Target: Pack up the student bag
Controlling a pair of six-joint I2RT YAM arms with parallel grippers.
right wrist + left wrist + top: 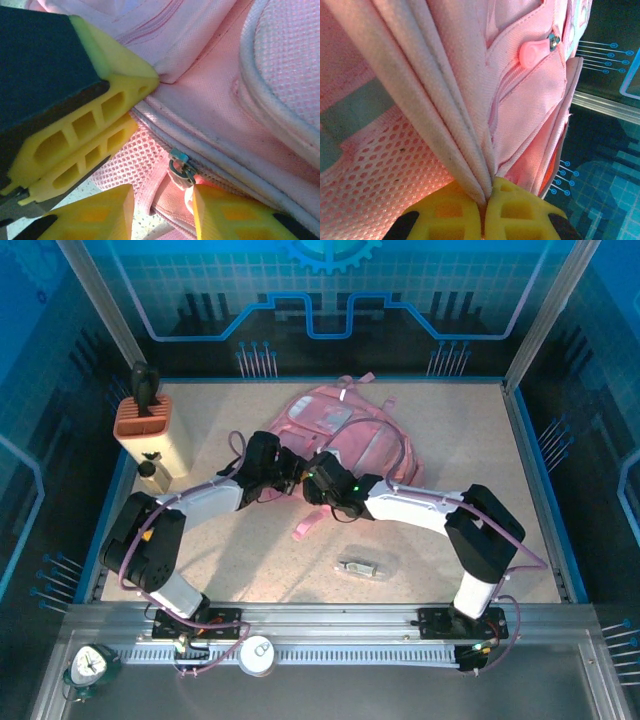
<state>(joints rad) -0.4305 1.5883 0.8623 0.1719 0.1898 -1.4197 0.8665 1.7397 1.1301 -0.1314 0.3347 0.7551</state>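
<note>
My right gripper needs to shift over, close on the zip slider's pink tab, which lies against one of its open fingers, and then pull along the zip point(220, 183).
The student bag point(345, 425), pink with pale pockets, lies at the back middle of the table. My left gripper point(291, 477) is at the bag's near edge, and its yellow fingers point(487, 202) are shut on a fold of white-trimmed pink fabric point(455, 125). A pink zip pull point(532, 51) shows higher on the bag. My right gripper point(318, 478) is right beside the left one. It stands open point(162, 210), with a metal zip slider point(181, 167) just above the gap. The slider's pink tab lies against the right fingertip point(225, 212). The left gripper's fingers point(95, 130) show at upper left.
A clear plastic packet point(360, 565) lies on the table in front of the right arm. A loose pink strap end point(305, 528) lies near the middle. A beige holder with an orange top point(150, 430) and a small bottle point(148, 470) stand at the left edge.
</note>
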